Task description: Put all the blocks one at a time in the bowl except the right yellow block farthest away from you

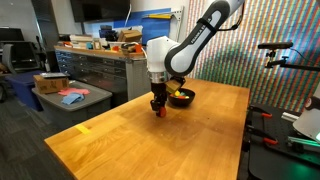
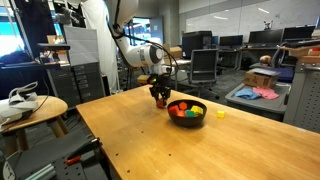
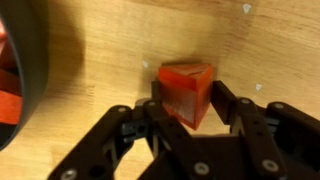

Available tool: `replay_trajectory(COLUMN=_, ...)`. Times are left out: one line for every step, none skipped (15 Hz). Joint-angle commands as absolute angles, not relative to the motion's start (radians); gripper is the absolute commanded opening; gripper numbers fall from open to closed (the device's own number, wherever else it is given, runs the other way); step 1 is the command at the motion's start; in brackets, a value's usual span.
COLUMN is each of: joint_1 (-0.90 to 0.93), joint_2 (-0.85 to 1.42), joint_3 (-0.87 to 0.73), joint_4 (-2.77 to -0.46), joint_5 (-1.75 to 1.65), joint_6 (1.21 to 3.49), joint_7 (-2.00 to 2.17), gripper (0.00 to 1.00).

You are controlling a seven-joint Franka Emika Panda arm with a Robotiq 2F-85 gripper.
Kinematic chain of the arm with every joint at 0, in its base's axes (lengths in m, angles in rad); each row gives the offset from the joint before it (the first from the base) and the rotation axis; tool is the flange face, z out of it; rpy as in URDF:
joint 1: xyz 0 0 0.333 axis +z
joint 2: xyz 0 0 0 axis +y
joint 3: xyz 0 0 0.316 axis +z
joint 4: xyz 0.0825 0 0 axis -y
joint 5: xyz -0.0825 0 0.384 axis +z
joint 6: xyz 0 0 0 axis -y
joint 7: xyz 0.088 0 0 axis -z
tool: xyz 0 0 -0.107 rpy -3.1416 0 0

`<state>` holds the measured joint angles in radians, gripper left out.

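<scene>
I should release the red block atop the other blocks in the black bowl [image 1: 184, 94].
In the wrist view a red block [image 3: 186, 82] sits between the two black fingers of my gripper [image 3: 188, 97], which is shut on it from both sides. The block is at or just above the wooden tabletop. The black bowl [image 3: 22, 60] curves in at the left edge of that view, with red blocks [image 3: 5, 95] inside it. In both exterior views the gripper [image 1: 158, 108] [image 2: 160, 99] points straight down beside the bowl [image 1: 181, 101] [image 2: 187, 121]. The bowl holds red, green and yellow blocks [image 2: 183, 109]. One yellow block [image 2: 220, 114] lies on the table past the bowl.
The wooden table [image 1: 190, 140] stretches wide around the bowl. Cabinets with clutter [image 1: 95, 60] stand beyond one table edge. A round side table [image 2: 30, 108] and office chairs [image 2: 205, 65] stand around it. A stand with equipment [image 1: 275, 60] is near another edge.
</scene>
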<state>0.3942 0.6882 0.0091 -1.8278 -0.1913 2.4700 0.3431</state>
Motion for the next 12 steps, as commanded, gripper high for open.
replay_trajectory(joint_1=0.447, joint_2=0.577, joint_3=-0.056, joint_4=-1.92, joint_5=-0.261, joint_6=2.498, joint_7=0.452, gripper=0.27)
replay_trajectory(joint_1=0.444, joint_2=0.547, joint_3=-0.064, joint_4=-1.943, joint_5=-0.271, joint_6=2.497, joint_7=0.466, gripper=0.27)
replay_trajectory(joint_1=0.439, joint_2=0.52, joint_3=-0.075, joint_4=-1.964, joint_5=-0.274, joint_6=2.501, joint_7=0.487, gripper=0.27)
replay_trajectory(joint_1=0.423, joint_2=0.493, joint_3=-0.075, joint_4=-1.985, joint_5=-0.267, joint_6=2.502, joint_7=0.49, gripper=0.27)
replay_trajectory(joint_1=0.395, joint_2=0.465, joint_3=-0.073, joint_4=-2.008, joint_5=-0.249, joint_6=2.504, joint_7=0.483, gripper=0.27)
replay_trajectory(joint_1=0.37, joint_2=0.441, joint_3=-0.071, joint_4=-2.028, joint_5=-0.235, joint_6=2.505, joint_7=0.472, gripper=0.27)
replay_trajectory(joint_1=0.338, joint_2=0.417, joint_3=-0.068, joint_4=-2.049, joint_5=-0.218, joint_6=2.506, joint_7=0.459, gripper=0.27)
replay_trajectory(joint_1=0.304, joint_2=0.397, joint_3=-0.058, joint_4=-2.066, joint_5=-0.193, joint_6=2.498, joint_7=0.436, gripper=0.27)
replay_trajectory(joint_1=0.272, joint_2=0.38, joint_3=-0.057, joint_4=-2.084, joint_5=-0.17, joint_6=2.498, joint_7=0.428, gripper=0.27)
replay_trajectory(joint_1=0.243, joint_2=0.369, joint_3=-0.054, joint_4=-2.095, joint_5=-0.147, joint_6=2.498, joint_7=0.416, gripper=0.27)
replay_trajectory(joint_1=0.213, joint_2=0.365, joint_3=-0.053, joint_4=-2.102, joint_5=-0.125, joint_6=2.497, joint_7=0.406, gripper=0.27)
replay_trajectory(joint_1=0.187, joint_2=0.363, joint_3=-0.051, joint_4=-2.107, joint_5=-0.101, joint_6=2.494, joint_7=0.393, gripper=0.27)
